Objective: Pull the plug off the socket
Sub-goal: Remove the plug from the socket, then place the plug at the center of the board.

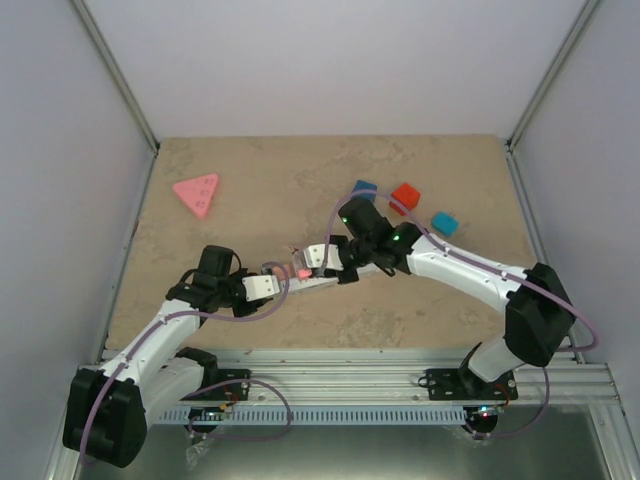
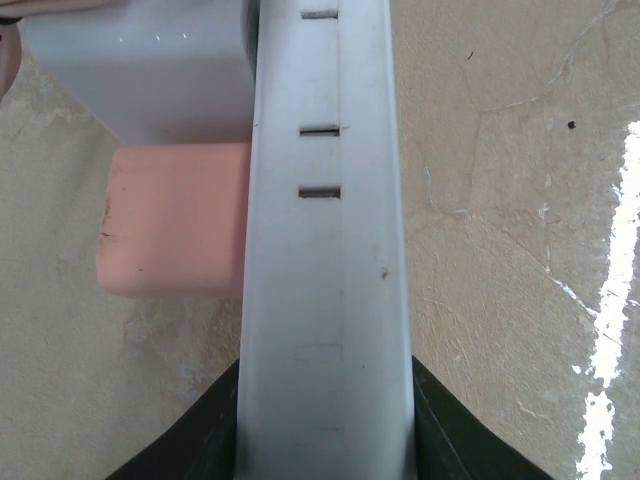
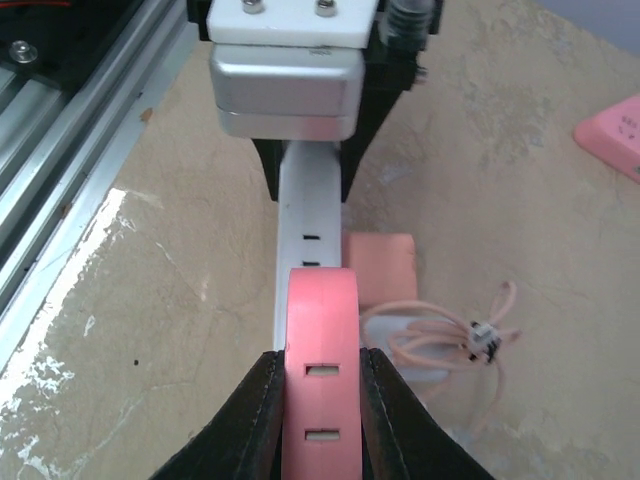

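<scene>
My right gripper needs to let the pink slotted piece go on the table [image 1: 462, 246] just in front of the teal cube. The pink piece is still held up over the white strip.
The socket [image 2: 322, 250], a long white strip, lies on its edge on the table between both arms [image 1: 312, 281]. My left gripper [image 2: 325, 400] is shut on its white body, one black finger on each side. Held up over the strip is a pink slotted piece [image 3: 322, 310], and my right gripper [image 3: 322, 370] is shut on it. A pink plug block [image 2: 175, 220] and a white plug block [image 2: 140, 70] sit side by side against one face of the strip. A coiled pink cord [image 3: 450, 335] lies over the white block. The outlets themselves are hidden.
A pink triangular block [image 1: 197, 194] lies at the back left. A blue cube [image 1: 365, 188], a red cube [image 1: 405, 197] and a teal cube [image 1: 444, 223] sit behind the right arm. The aluminium rail [image 1: 350, 380] runs along the near edge.
</scene>
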Motion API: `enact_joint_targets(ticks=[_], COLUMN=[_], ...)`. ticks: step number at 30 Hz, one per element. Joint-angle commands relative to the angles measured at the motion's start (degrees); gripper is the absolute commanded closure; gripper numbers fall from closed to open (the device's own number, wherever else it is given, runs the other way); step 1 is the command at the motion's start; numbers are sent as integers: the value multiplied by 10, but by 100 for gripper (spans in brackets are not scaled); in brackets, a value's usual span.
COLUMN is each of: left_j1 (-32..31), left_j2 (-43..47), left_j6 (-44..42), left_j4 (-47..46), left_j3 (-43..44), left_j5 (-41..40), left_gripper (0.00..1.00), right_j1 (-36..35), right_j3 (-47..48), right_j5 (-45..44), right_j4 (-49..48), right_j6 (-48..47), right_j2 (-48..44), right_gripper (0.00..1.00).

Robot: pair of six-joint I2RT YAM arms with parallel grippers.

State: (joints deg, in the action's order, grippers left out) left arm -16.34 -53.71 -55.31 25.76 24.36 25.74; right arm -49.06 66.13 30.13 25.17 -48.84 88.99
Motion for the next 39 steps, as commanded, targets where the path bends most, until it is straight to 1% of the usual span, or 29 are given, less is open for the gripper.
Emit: enact_joint_targets(ticks=[1,8,21,29,39], left_j1=[6,6,6,7,7], left_j2=[12,11,13,14,15], left_j6=[2,1,1,1,0], left_j4=[-26,-26,-25,-24,-23], left_j3=[2,3,3,3,4], left_j5=[5,7,8,11,16], left_gripper=[100,100,100,100,100], right_j1=[23,77,202,272,354], right_j3=[-7,-23,-42,-43,-28], right_j5=[15,19,16,-24,-122], right_j4=[0,-18,-50,-68,-60], right_j6=[-5,-2,21,33,37], right_j2=[-27,-50,-89,-112,-120], right_gripper=[100,99,99,99,100])
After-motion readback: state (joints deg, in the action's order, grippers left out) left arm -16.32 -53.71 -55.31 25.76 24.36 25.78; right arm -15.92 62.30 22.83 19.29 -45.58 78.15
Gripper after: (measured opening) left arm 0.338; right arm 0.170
